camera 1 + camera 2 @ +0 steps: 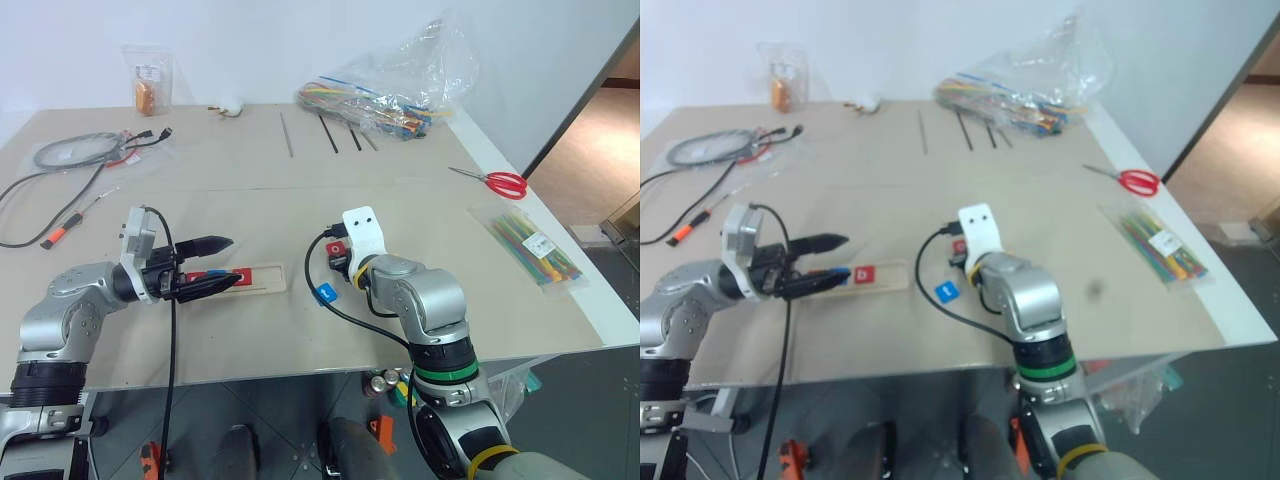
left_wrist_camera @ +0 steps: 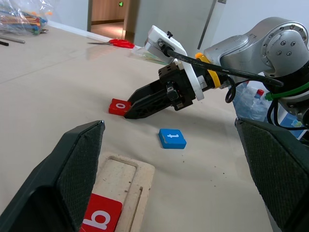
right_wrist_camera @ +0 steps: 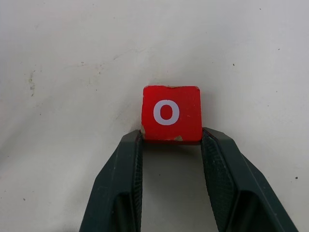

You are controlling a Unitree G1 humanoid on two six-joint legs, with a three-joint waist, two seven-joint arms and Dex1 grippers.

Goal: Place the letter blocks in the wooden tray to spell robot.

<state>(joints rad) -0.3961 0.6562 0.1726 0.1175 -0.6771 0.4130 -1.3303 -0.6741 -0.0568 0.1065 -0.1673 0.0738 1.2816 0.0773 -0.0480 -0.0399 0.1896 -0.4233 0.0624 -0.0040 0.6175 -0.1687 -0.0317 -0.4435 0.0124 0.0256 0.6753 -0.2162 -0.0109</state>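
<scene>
Next, my right gripper takes a new hold on the block's side [image 3: 199, 110] away from the tray, because it is holding the red o block by its near edge, crosswise to the wooden tray.
My right gripper [image 3: 172, 139] is shut on the near edge of a red letter block marked "o" [image 3: 171, 112], which lies flat on the table. The left wrist view shows this same red block [image 2: 118, 106] at the tips of the right gripper [image 2: 129, 112]. A blue letter block [image 1: 325, 294] lies loose on the table between the two arms. The wooden tray [image 1: 265, 277] lies left of it and holds a red block marked "b" [image 2: 100, 218]. My left gripper [image 1: 233, 261] hovers open over the tray's left part, pointing right.
Red-handled scissors [image 1: 497, 181] and a packet of coloured ties [image 1: 530, 243] lie at the right. A clear bag of ties [image 1: 400, 90] and thin rods [image 1: 330, 132] are at the back. Cables [image 1: 75, 152] and a screwdriver [image 1: 62, 232] lie at the left.
</scene>
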